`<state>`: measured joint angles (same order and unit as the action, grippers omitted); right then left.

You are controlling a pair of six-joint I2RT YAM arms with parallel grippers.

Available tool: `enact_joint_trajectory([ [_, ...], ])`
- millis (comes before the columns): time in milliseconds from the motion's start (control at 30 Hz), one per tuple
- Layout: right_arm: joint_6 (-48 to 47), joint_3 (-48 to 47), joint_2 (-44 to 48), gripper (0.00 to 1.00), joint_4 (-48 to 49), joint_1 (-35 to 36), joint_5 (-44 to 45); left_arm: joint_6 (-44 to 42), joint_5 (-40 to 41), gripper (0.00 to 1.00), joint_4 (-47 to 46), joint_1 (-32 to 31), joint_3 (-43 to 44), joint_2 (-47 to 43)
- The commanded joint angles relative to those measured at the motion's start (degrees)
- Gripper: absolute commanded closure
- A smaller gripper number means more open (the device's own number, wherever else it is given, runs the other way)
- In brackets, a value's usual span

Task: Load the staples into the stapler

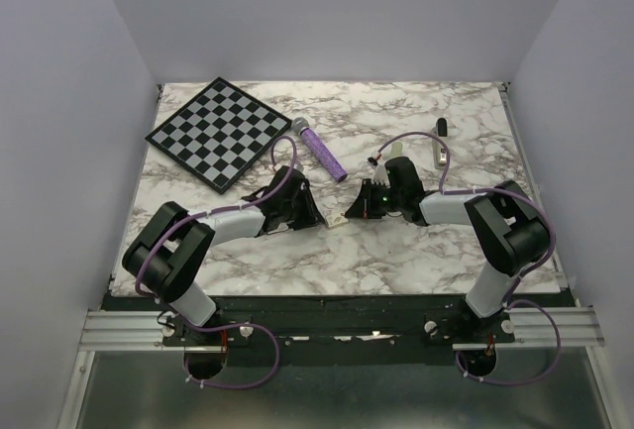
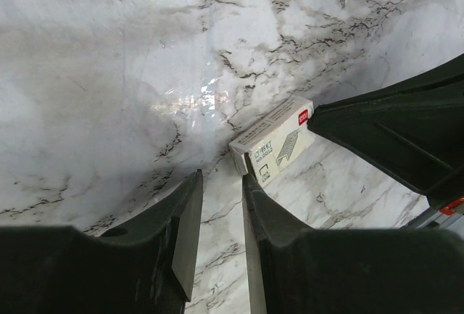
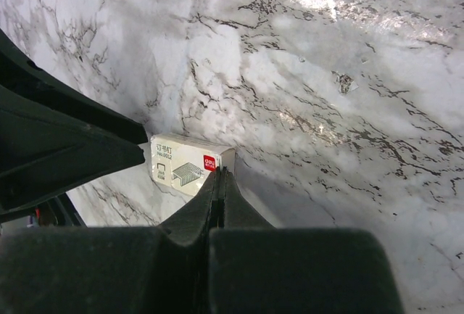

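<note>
My right gripper's shut fingers only press against the end of the staple box. Next, I open them and pinch the box's corner [image 3: 215,162] by the red label.
A small cream staple box [image 1: 337,221] lies on the marble table between my two grippers. No loose block of staples shows; the staples are hidden. The purple microphone [image 1: 323,153] lies farther back, apart from both grippers. My left gripper [image 1: 320,218] is open by a narrow gap and empty; in the left wrist view [image 2: 222,176] its right fingertip is at the near corner of the box [image 2: 272,142]. My right gripper [image 1: 350,214] is shut; in the right wrist view [image 3: 220,172] its closed tips press against the right end of the box [image 3: 187,164], with nothing seen between them.
A chessboard [image 1: 219,132] lies at the back left. Two small objects, one black [image 1: 443,128] and one pale and black [image 1: 437,159], lie at the back right. In the left wrist view the right gripper's dark body [image 2: 406,136] sits close beside the box.
</note>
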<state>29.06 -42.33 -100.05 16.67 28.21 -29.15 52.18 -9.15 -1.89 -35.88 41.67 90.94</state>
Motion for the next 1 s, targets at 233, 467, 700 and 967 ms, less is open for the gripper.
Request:
enact_joint_trajectory([
  [233, 0.3, 1.1, 1.3, 0.99, -0.3, 0.7, 3.1, 1.6, 1.4, 0.63, -0.6, -0.9, 1.9, 1.3],
  [467, 0.7, 1.3, 1.3, 0.99, 0.0, 1.1, 3.4, 2.4, 1.0, 0.63, -1.5, -1.2, 1.9, 2.3],
  [700, 0.9, 1.4, 1.3, 0.99, 0.1, 1.3, 3.6, 2.9, 1.1, 0.63, -0.9, -1.3, 1.9, 3.5],
  [967, 1.7, 2.0, 2.3, 0.95, 0.6, 2.2, 2.8, 1.4, 3.5, 0.66, 4.3, -1.8, 4.4, 4.9],
])
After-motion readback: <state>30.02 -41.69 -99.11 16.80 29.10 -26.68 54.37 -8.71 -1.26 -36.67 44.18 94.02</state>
